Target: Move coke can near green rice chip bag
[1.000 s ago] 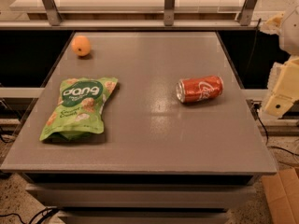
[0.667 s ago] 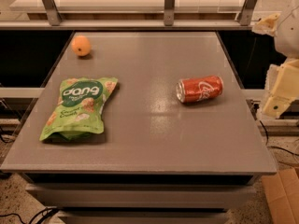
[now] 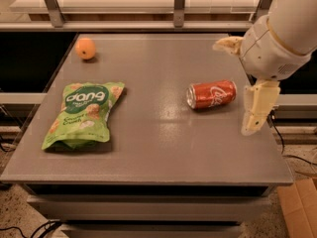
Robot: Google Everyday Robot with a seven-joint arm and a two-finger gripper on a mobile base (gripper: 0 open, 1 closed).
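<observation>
The robot's gripper needs to close around the body of the coke can (image 3: 220, 93), toward the end opposite its silver top, which stays free.
The coke can (image 3: 211, 94) lies on its side right of the middle of the grey table (image 3: 158, 148), its silver top facing left. The green rice chip bag (image 3: 83, 114) lies flat at the left side of the table, well apart from the can. My gripper (image 3: 234, 87) hangs above the table's right edge, just right of the can. It is open and empty: one cream finger (image 3: 227, 44) points left beyond the can and the other finger (image 3: 257, 108) points down beside the can's right end.
A round orange fruit (image 3: 85, 48) sits at the far left corner of the table. A metal rail with posts (image 3: 179, 4) runs behind the table. A cardboard box (image 3: 299, 207) stands on the floor at the lower right.
My arm has swung left from the right edge of the view and now stands over the table's right side, close to the can. The can, bag and orange have not moved.
</observation>
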